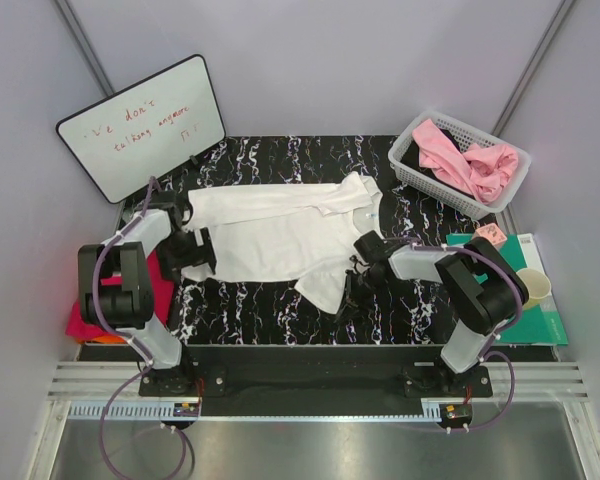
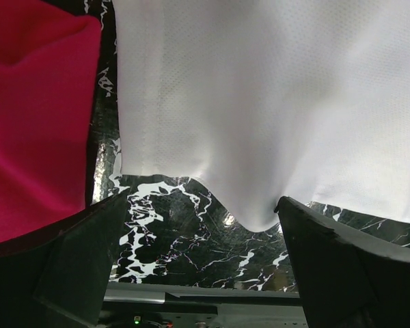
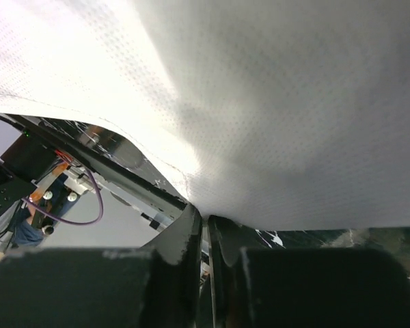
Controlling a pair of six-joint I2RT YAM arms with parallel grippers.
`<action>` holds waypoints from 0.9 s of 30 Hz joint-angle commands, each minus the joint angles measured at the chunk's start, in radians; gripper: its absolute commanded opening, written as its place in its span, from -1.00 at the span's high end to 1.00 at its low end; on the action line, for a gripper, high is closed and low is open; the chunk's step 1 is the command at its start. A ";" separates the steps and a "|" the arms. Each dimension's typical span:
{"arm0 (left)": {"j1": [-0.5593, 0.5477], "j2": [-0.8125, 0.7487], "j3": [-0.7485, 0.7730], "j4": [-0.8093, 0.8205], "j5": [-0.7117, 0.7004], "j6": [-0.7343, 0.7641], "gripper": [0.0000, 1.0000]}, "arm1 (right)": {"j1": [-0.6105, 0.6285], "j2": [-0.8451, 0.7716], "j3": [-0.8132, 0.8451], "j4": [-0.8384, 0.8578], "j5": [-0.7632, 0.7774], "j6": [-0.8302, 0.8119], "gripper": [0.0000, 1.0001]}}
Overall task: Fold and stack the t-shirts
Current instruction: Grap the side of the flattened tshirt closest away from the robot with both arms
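Note:
My left gripper should first pinch the hem's corner (image 2: 128, 169) beside the magenta-red shirt, because the white t-shirt's hem bulges at my left gripper's finger, away from that corner.
A white t-shirt (image 1: 280, 235) with a collar lies partly folded on the black marble tabletop (image 1: 280, 315). My right gripper (image 1: 348, 290) is shut on its near right hem; in the right wrist view the jaws (image 3: 205, 219) pinch the cloth (image 3: 273, 102) and hold it lifted. My left gripper (image 1: 202, 252) is at the shirt's left edge. In the left wrist view it (image 2: 201, 201) is open, and the white hem (image 2: 260, 102) dips down beside the right finger. A magenta-red shirt (image 1: 80, 320) lies at the left, also in the left wrist view (image 2: 34, 116). Pink shirts (image 1: 465, 160) lie in the basket.
A white mesh basket (image 1: 412, 165) stands at the back right. A whiteboard (image 1: 145, 125) leans at the back left. A teal mat (image 1: 540, 310) with a cup (image 1: 533, 287) and a small pink-orange thing (image 1: 490, 235) lies at the right.

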 commanded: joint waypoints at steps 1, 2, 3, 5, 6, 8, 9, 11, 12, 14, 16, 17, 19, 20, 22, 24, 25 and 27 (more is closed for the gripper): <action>0.004 0.038 0.033 0.013 -0.010 0.015 -0.96 | 0.008 0.033 0.064 -0.028 0.108 -0.034 0.87; 0.004 0.046 0.031 0.016 -0.008 0.015 -0.82 | 0.007 0.034 0.074 -0.039 0.111 -0.038 0.91; 0.004 0.058 0.033 0.019 -0.003 0.017 -0.41 | 0.007 0.030 0.081 -0.053 0.113 -0.045 0.94; 0.004 0.092 0.039 0.026 -0.005 0.014 0.18 | 0.008 0.019 0.109 -0.074 0.125 -0.052 0.96; 0.004 0.101 0.042 0.028 -0.009 0.012 0.88 | 0.008 0.014 0.120 -0.097 0.131 -0.058 0.97; 0.004 0.111 0.046 0.028 -0.011 0.009 1.00 | 0.008 0.002 0.150 -0.120 0.137 -0.068 0.97; 0.004 0.106 0.049 0.028 -0.010 0.009 1.00 | 0.007 -0.001 0.161 -0.145 0.142 -0.077 0.97; 0.004 0.071 0.051 0.025 -0.008 0.014 1.00 | 0.008 -0.012 0.193 -0.179 0.163 -0.092 0.99; 0.005 0.055 0.051 0.022 -0.008 0.017 1.00 | 0.008 -0.015 0.204 -0.211 0.172 -0.107 0.99; 0.005 0.017 0.049 0.003 -0.002 0.023 0.87 | 0.007 -0.026 0.228 -0.243 0.202 -0.123 1.00; 0.002 -0.013 0.039 -0.007 0.040 0.020 -0.06 | 0.007 -0.036 0.241 -0.277 0.226 -0.141 1.00; 0.002 -0.026 0.034 -0.010 0.041 0.018 -0.75 | 0.008 -0.038 0.244 -0.286 0.234 -0.149 1.00; 0.002 -0.076 0.016 -0.018 0.024 0.018 -0.95 | 0.008 -0.041 0.252 -0.306 0.254 -0.161 1.00; 0.002 -0.093 0.010 -0.020 0.021 0.015 -0.95 | 0.007 -0.039 0.255 -0.309 0.258 -0.163 1.00; 0.004 -0.136 0.000 -0.027 -0.009 0.009 -0.95 | 0.008 -0.032 0.261 -0.323 0.274 -0.173 1.00; 0.004 -0.168 -0.009 -0.032 -0.052 0.003 -0.65 | 0.008 -0.026 0.267 -0.332 0.284 -0.184 1.00; 0.005 -0.173 -0.013 -0.032 -0.090 -0.005 -0.30 | 0.007 -0.021 0.276 -0.337 0.292 -0.186 1.00; 0.007 -0.155 -0.018 -0.035 -0.120 -0.012 0.26 | 0.007 -0.015 0.284 -0.352 0.312 -0.195 1.00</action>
